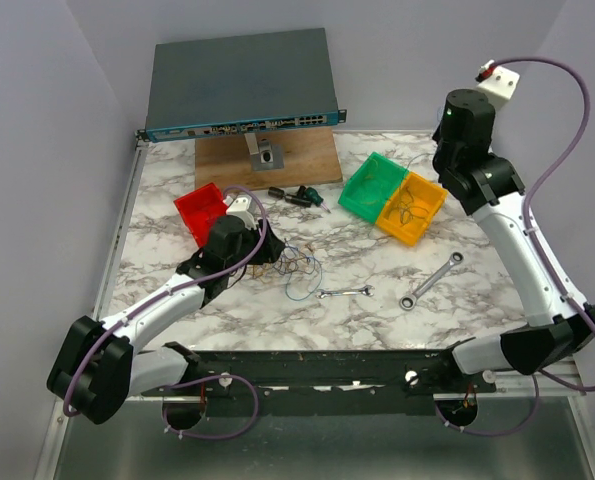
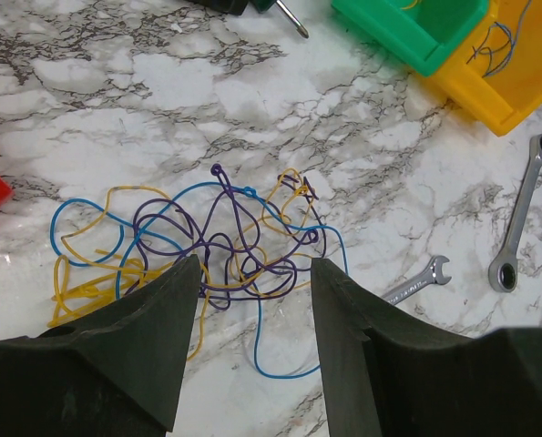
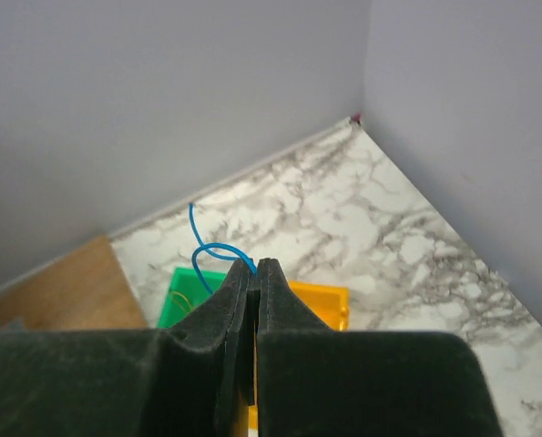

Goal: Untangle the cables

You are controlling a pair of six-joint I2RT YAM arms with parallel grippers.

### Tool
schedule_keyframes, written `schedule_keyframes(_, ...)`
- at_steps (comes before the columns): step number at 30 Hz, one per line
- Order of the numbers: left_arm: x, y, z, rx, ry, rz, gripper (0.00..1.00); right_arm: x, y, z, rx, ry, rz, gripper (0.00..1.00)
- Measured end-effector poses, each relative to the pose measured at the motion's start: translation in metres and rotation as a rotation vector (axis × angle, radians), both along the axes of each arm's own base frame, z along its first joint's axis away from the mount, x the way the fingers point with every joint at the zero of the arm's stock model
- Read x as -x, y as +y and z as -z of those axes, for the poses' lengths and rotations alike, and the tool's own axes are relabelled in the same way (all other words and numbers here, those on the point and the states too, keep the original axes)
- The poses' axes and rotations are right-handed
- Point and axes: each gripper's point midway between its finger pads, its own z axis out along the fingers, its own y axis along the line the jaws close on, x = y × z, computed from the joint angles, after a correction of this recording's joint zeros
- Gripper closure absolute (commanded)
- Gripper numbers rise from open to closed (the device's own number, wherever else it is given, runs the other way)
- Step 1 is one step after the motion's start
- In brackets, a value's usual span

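Note:
My right gripper has the blue cable. It will let go of it inside the yellow bin [image 1: 410,209] [image 3: 298,350], next to the green bin.
A tangle of purple, blue and yellow cables [image 2: 225,241] lies on the marble table; it also shows in the top view [image 1: 292,262]. My left gripper [image 2: 255,273] is open just above its near edge, one finger on each side of a blue loop. My right gripper [image 3: 255,269] is shut on a blue cable [image 3: 207,250] and holds it high above the green bin [image 3: 184,296] and yellow bin [image 3: 325,300]. In the top view the right gripper sits over the bins, its jaws hidden under the wrist [image 1: 464,125].
A red bin [image 1: 201,211] sits left of the tangle. Green [image 1: 373,185] and yellow [image 1: 412,207] bins hold cables. Two wrenches [image 1: 430,279] [image 1: 346,292] lie near the front. A screwdriver [image 1: 297,195], a wooden board [image 1: 267,158] and a network switch [image 1: 240,82] stand at the back.

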Motion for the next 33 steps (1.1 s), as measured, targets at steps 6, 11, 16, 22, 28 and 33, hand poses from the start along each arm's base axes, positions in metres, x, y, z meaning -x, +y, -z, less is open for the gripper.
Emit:
schedule_keyframes(6,0.0,0.0,0.0,-0.002,-0.002,0.001,0.46,-0.012,-0.005,0.095,-0.02,0.174,-0.007,0.99)
schedule_keyframes(11,0.0,0.0,0.0,-0.003,-0.002,0.001,0.46,-0.01,0.0,0.183,-0.046,0.339,-0.028,0.99)
schedule_keyframes(16,0.0,0.0,0.0,-0.003,-0.002,0.001,0.46,-0.003,-0.008,0.261,-0.078,0.498,0.035,0.99)
schedule_keyframes(22,0.0,0.0,0.0,-0.003,-0.002,0.001,0.47,0.014,-0.021,0.287,-0.122,0.554,0.131,0.99)
schedule_keyframes(28,0.0,0.0,0.0,-0.003,-0.002,0.001,0.47,0.017,-0.028,0.253,-0.144,0.467,0.145,0.99)
schedule_keyframes(33,0.0,0.0,0.0,-0.004,-0.001,0.0,0.47,0.016,-0.044,0.226,-0.15,0.402,0.253,0.99)
